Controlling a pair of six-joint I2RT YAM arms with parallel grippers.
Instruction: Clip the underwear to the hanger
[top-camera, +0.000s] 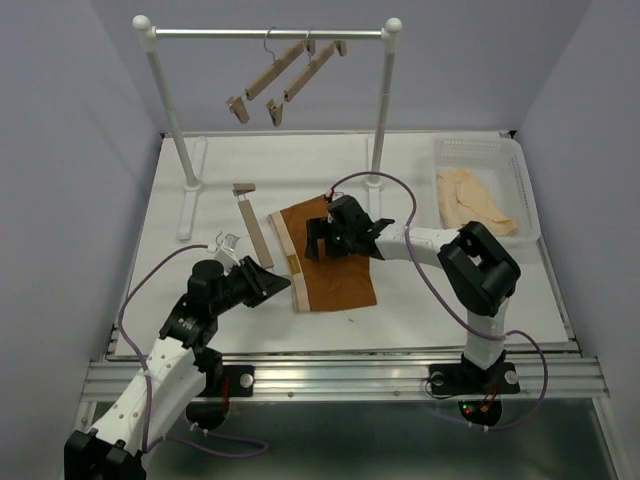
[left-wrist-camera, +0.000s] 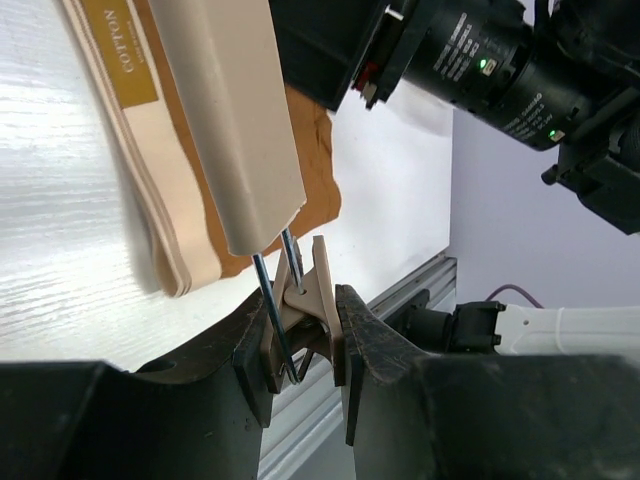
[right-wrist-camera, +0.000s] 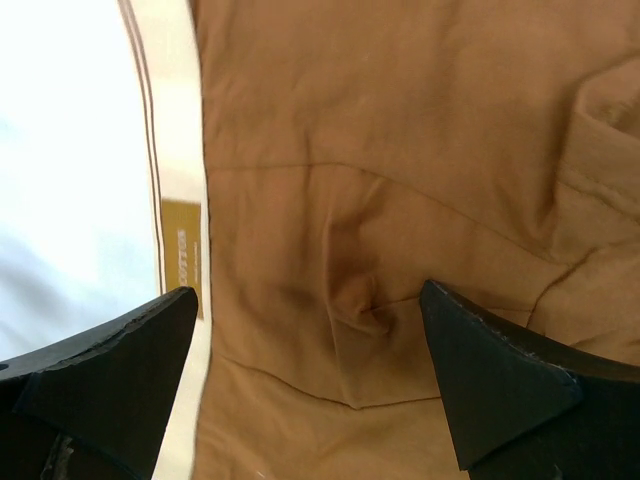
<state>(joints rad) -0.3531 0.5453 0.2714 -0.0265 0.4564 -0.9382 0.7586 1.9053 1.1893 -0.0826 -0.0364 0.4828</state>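
Note:
Next, my right gripper goes to the near corner of the underwear's waistband (top-camera: 302, 306) and closes there, next to the hanger's near-end clip.
The rust-brown underwear (top-camera: 335, 270) lies flat mid-table, its tan waistband (top-camera: 284, 255) facing left. The wooden hanger (top-camera: 252, 225) lies just left of it. My left gripper (top-camera: 268, 280) is shut on the hanger's near-end clip (left-wrist-camera: 318, 300), squeezing it beside the waistband's near corner (left-wrist-camera: 175, 235); the hanger bar (left-wrist-camera: 235, 120) runs along the waistband. My right gripper (top-camera: 330, 243) is open, hovering close over the fabric (right-wrist-camera: 400, 150) near the far part of the garment, fingers (right-wrist-camera: 500, 380) spread and holding nothing. The waistband also shows in the right wrist view (right-wrist-camera: 175, 150).
A white rail rack (top-camera: 268, 34) stands at the back with two more wooden hangers (top-camera: 285, 75) hooked on it. A white basket (top-camera: 525, 190) with cream garments (top-camera: 475, 200) sits at the back right. The table's metal front rail (top-camera: 340, 378) is in front of my left gripper.

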